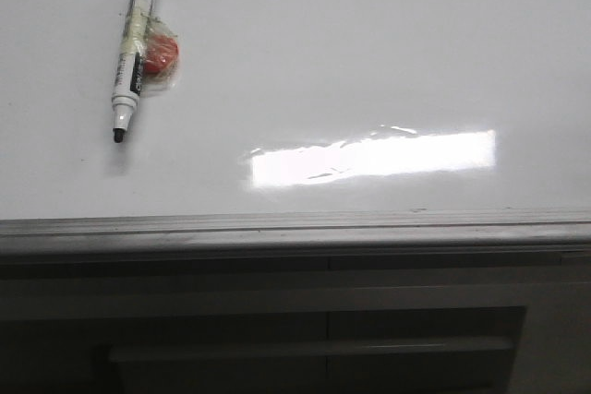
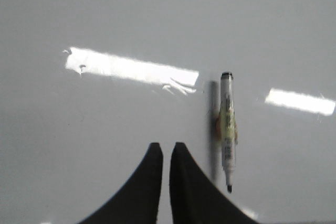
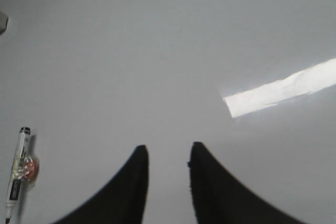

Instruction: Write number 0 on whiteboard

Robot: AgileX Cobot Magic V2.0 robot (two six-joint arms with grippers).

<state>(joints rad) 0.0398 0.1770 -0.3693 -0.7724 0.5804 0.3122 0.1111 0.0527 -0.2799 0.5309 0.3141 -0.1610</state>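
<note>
My right gripper is going to close on the back end [image 3: 22, 142] of the white marker pen, behind the red blob, because the black tip must stay free.
The whiteboard [image 1: 369, 43] is a glossy white sheet that fills most of the front view. A white marker pen [image 1: 132, 53] with a red blob taped to it lies flat on the board at the far left, its black tip uncapped and pointing toward the near edge. The number 0 is out of view in every frame. Neither gripper shows in the front view. My left gripper [image 2: 166, 148] hovers over the board just beside the marker [image 2: 228, 129], its fingers slightly apart with nothing between them. My right gripper [image 3: 167, 150] is open and empty over bare board, the marker [image 3: 16, 182] well off to one side.
A bright rectangular glare [image 1: 369, 159] reflects off the board near its front. The grey metal edge strip [image 1: 295, 223] bounds the board's near side. Below it is a dark grey panelled surface with a horizontal bar [image 1: 314, 350].
</note>
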